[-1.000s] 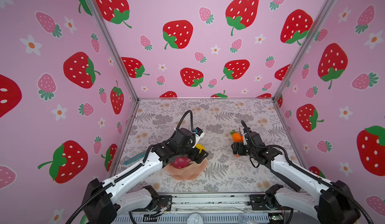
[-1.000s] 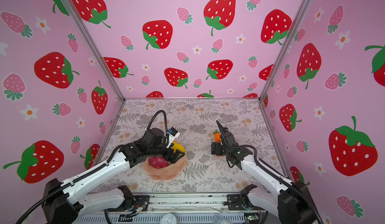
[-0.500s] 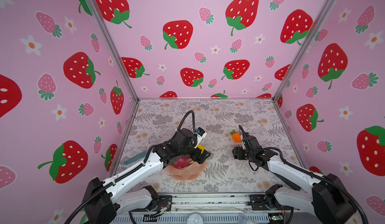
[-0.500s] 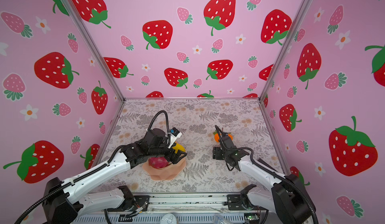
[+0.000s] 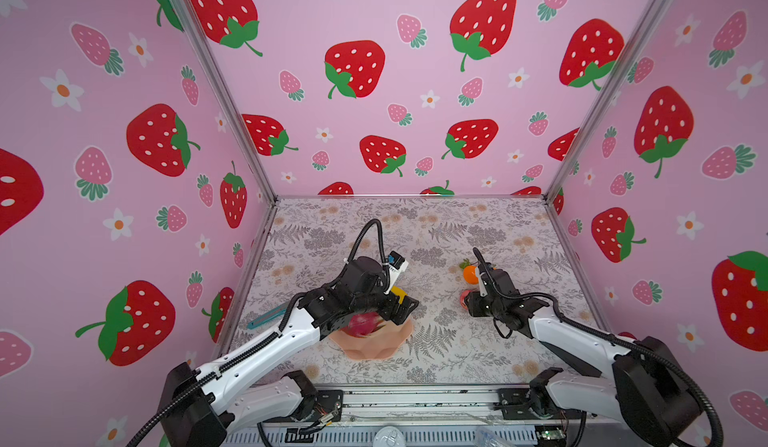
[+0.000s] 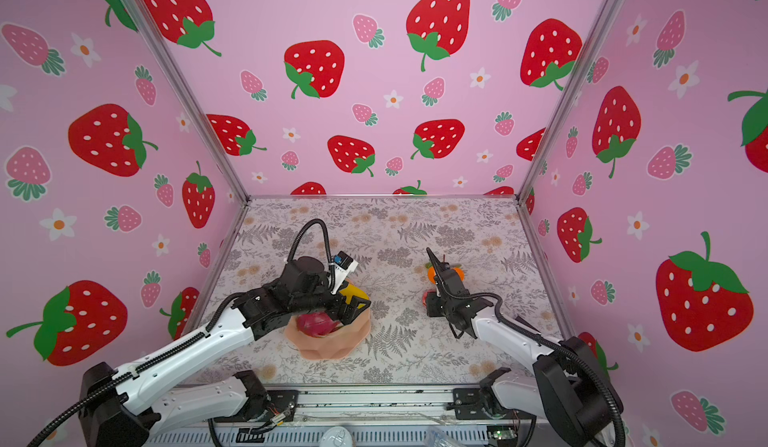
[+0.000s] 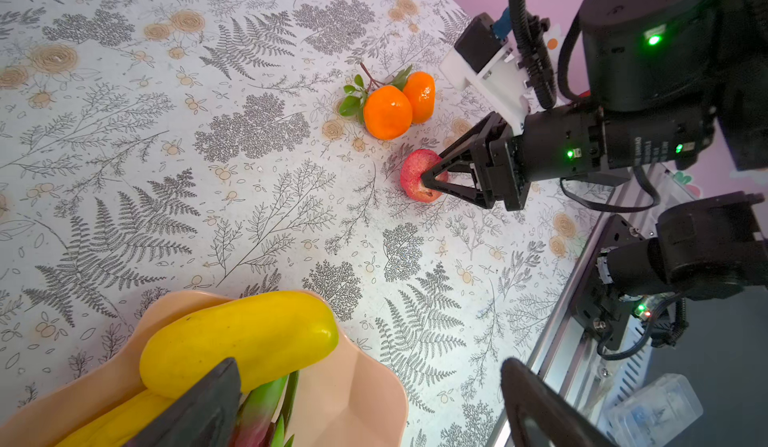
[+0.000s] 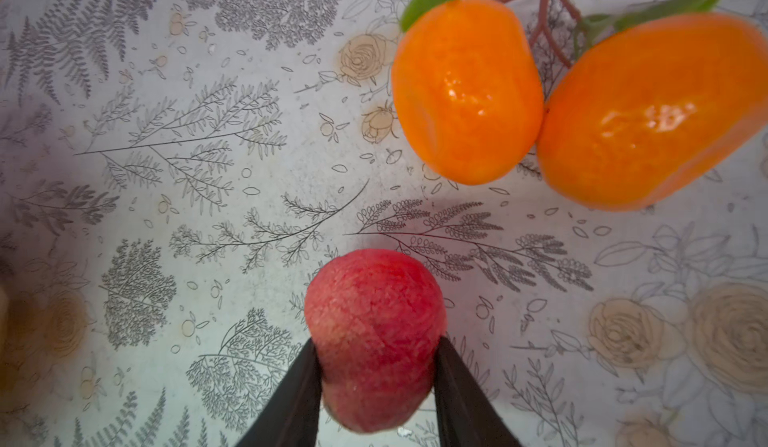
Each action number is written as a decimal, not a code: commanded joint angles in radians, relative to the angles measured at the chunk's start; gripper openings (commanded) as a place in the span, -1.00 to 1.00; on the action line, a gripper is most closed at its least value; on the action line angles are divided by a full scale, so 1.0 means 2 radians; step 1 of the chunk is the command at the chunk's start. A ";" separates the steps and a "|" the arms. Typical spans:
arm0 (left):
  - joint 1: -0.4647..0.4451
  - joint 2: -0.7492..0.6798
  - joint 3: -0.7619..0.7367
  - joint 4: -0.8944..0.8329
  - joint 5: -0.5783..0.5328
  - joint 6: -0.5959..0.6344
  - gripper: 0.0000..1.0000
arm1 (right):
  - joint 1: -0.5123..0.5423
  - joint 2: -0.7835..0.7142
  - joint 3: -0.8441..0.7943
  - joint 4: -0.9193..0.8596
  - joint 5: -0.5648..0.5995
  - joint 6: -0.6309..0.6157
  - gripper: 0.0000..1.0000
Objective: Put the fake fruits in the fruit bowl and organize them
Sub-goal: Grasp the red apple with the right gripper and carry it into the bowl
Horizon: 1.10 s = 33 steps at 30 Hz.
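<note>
I need to set the small red-pink fruit in the fruit bowl's near part point(image 5: 383, 335) beside the magenta dragon fruit with my right gripper.
The peach-pink fruit bowl point(image 5: 374, 351) point(image 6: 332, 347) sits front centre and holds a magenta dragon fruit point(image 5: 361, 325) point(image 6: 312, 323) and two yellow fruits point(image 7: 241, 337) point(image 7: 116, 420). My left gripper point(image 5: 405, 305) point(image 7: 370, 366) hangs open just above the bowl's rim, one finger over the upper yellow fruit. To the right, a small red-pink fruit point(image 8: 374, 332) point(image 7: 415, 170) point(image 5: 464, 297) lies on the table. My right gripper point(image 8: 376, 349) point(image 7: 432, 183) is shut on it, a finger pressed to each side. The two joined leafy oranges point(image 8: 465, 91) point(image 7: 388, 110) point(image 5: 470, 273) lie just beyond it.
A teal tool point(image 5: 266, 316) lies by the left wall. A clear plastic box point(image 7: 652, 411) sits past the table's front metal rail point(image 5: 415, 399). Pink strawberry-print walls close in the left, back and right sides.
My right gripper has come down over the red-pink fruit and closed on it. The left arm has hardly moved.
</note>
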 commanded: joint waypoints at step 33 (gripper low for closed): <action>0.000 -0.189 -0.024 -0.238 -0.138 -0.107 0.98 | 0.228 0.174 0.174 0.061 -0.193 -0.168 -0.30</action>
